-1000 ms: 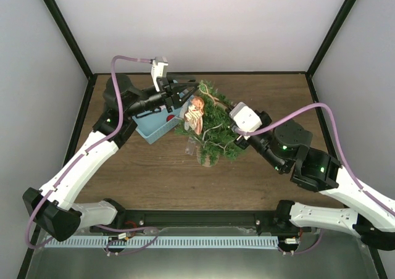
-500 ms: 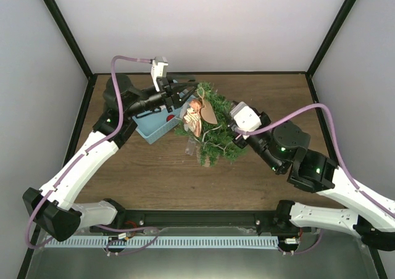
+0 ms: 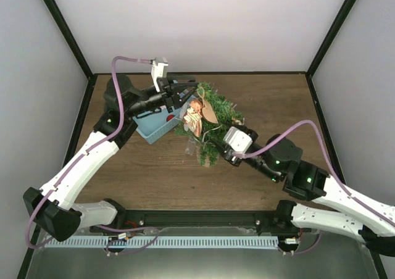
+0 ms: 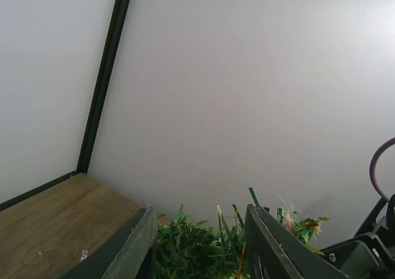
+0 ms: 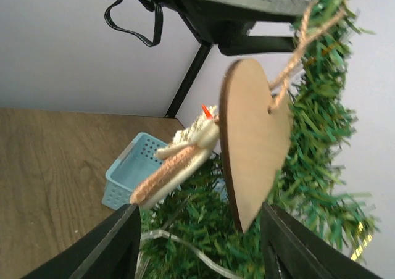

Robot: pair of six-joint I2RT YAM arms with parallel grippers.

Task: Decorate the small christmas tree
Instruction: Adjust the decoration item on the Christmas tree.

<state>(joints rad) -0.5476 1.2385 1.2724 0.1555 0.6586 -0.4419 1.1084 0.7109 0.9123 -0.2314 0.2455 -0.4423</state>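
Note:
The wooden heart hangs against the knitted ornament, so my right gripper should take the heart by its lower tip (image 5: 244,218) and swing it toward the tree's far side.
The small christmas tree (image 3: 216,128) stands mid-table in its brown pot (image 3: 207,158). A wooden heart (image 3: 208,112) on twine and a knitted cream-and-tan ornament (image 3: 194,115) hang from its upper branches. Both show close up in the right wrist view, the heart (image 5: 253,140) and the knitted ornament (image 5: 176,162). My left gripper (image 3: 184,95) is closed on the tree top, and green needles (image 4: 197,248) lie between its fingers (image 4: 133,248). My right gripper (image 3: 217,146) is open and empty, low beside the tree, facing the ornaments.
A light-blue plastic basket (image 3: 157,126) sits on the table just left of the tree, under my left arm; it also shows in the right wrist view (image 5: 129,174). Black frame posts and white walls enclose the wooden table (image 3: 271,94).
My right arm has drawn back from the upper right of the tree, down toward the near side by the pot. The heart now hangs free. My left arm has stayed still.

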